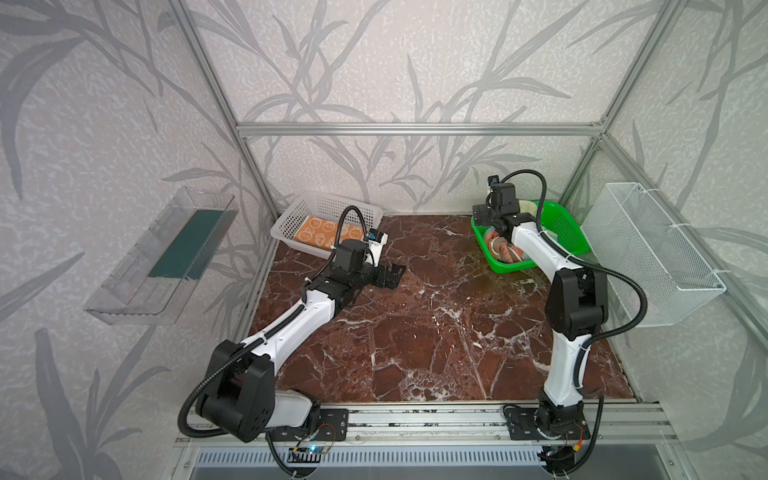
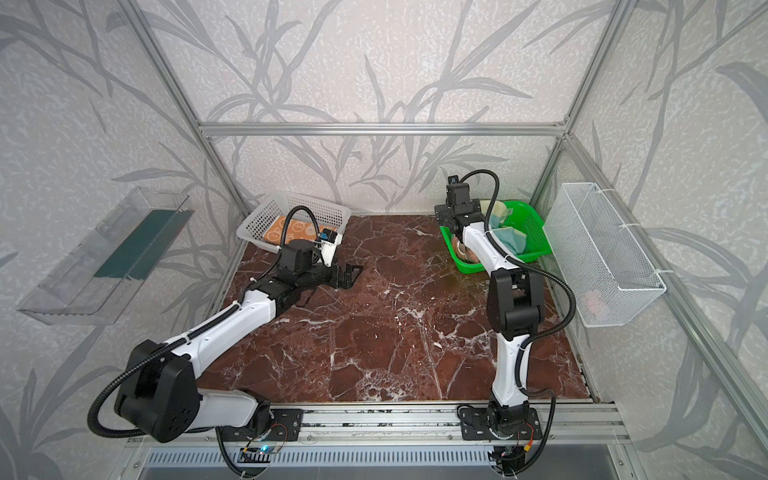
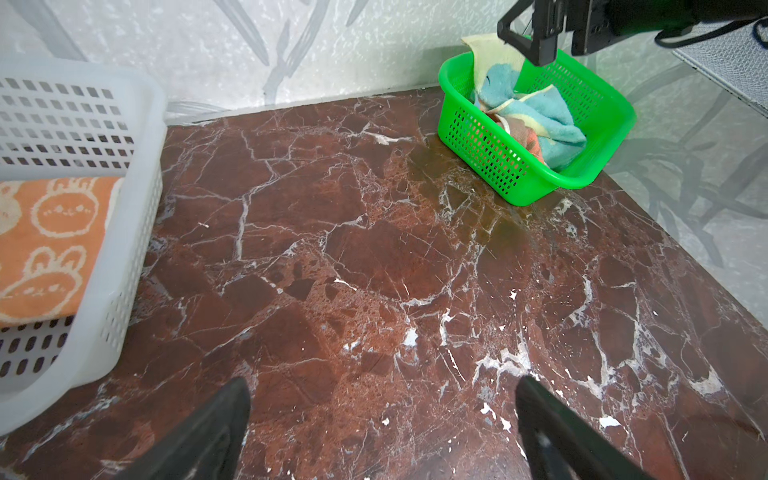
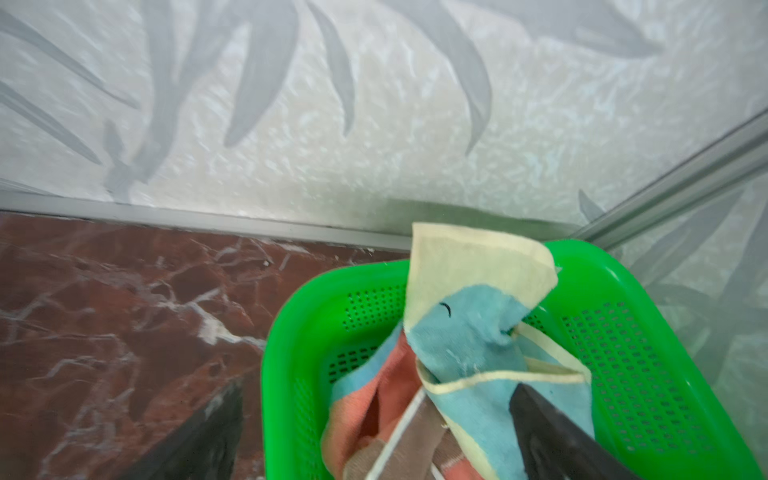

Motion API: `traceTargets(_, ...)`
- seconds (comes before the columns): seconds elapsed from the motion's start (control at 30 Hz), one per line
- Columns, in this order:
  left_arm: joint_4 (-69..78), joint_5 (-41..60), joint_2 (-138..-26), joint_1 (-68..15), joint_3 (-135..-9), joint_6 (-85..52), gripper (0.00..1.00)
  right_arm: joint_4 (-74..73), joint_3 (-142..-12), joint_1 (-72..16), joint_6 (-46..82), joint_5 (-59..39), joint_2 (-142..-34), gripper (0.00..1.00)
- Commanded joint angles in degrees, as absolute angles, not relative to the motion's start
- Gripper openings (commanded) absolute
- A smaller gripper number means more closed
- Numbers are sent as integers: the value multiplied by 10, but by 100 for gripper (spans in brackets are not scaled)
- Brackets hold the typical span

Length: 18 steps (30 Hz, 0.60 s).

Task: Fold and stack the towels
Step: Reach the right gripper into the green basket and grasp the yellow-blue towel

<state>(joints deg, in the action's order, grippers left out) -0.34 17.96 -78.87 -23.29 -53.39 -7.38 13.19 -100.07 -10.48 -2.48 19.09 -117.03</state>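
Next, my right gripper needs to grab the pale yellow and teal towel by its teal middle fold (image 1: 508, 237) (image 4: 462, 414), beside the salmon-pink and brown towel.
An orange towel (image 1: 318, 235) with white bunnies lies folded flat in the white basket (image 1: 286, 220) at the back left, also seen in the left wrist view as the orange towel (image 3: 50, 245). Two more towels lie crumpled in the green basket (image 4: 282, 353) at the back right: a pale yellow and teal towel (image 4: 469, 332) on top and a salmon-pink and brown towel (image 4: 365, 411) under it. My right gripper (image 4: 378, 388) hangs open over that basket's near-left rim, holding nothing. My left gripper (image 3: 382, 386) stands open and empty over the bare marble, just right of the white basket.
The dark red marble table (image 1: 436, 324) lies between the two baskets. A white wire basket (image 1: 656, 249) hangs on the right wall and a clear plastic shelf (image 1: 162, 253) on the left wall. Aluminium frame posts stand at the back corners.
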Motion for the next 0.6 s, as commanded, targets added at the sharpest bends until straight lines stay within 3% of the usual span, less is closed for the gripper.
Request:
traceTargets(0.0,1,165,-803,-243,-548,-55,99,158,-988,-81,5,205,-1186,98)
traceTargets(0.33,-14,158,-829,-265,-554,-50,99,159,-992,-26,36,215,-1253,93)
traceTargets(0.57,-19,154,-844,-280,-560,-50,99,151,-992,-3,52,210,-1281,84)
